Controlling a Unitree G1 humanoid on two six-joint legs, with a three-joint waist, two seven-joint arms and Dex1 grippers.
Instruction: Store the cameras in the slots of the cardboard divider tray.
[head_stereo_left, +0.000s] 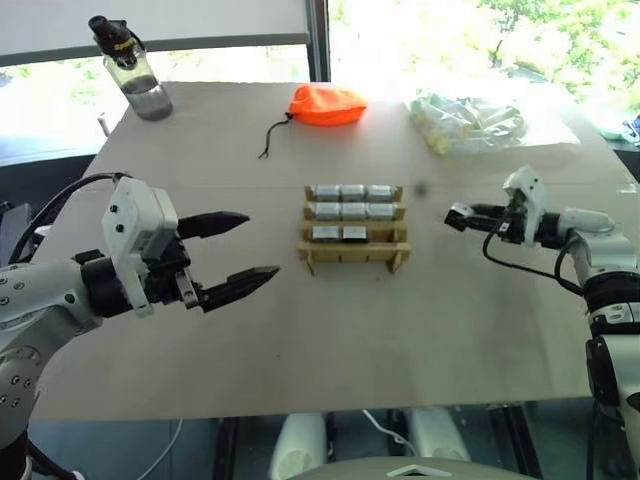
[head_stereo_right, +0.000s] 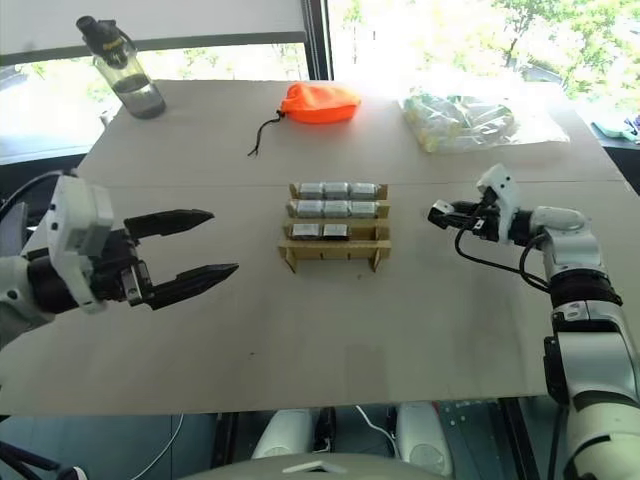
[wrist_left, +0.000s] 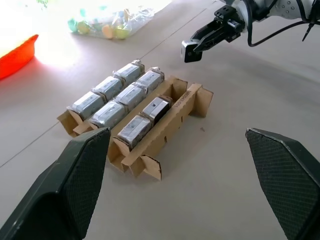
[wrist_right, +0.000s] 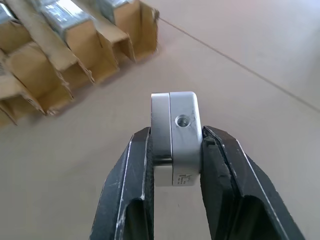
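My right gripper is to let go of the camera, now held just above the table, in the empty slot of the cardboard divider tray's front row (head_stereo_left: 383, 233) (wrist_right: 29, 64).
The cardboard divider tray (head_stereo_left: 398, 258) sits mid-table with several silver-grey cameras (head_stereo_left: 353, 211) in it: three in the back row, three in the middle and two in the front. Its front-right slot (head_stereo_left: 383, 234) is empty. To the tray's right, a little above the table, my right gripper (head_stereo_left: 462, 216) is shut on one more camera (wrist_right: 176, 137), a silver cube pinched between both fingers (wrist_right: 131, 170). That held camera (wrist_left: 191, 50) also shows in the left wrist view. My left gripper (head_stereo_left: 262, 245) hovers left of the tray, open and holding nothing.
A water bottle (head_stereo_left: 135, 70) stands at the far left corner. An orange pouch (head_stereo_left: 327, 104) with a black cord lies behind the tray. A clear bag of pale items (head_stereo_left: 468, 122) lies at the far right. The table's front edge (head_stereo_left: 330, 405) is close to me.
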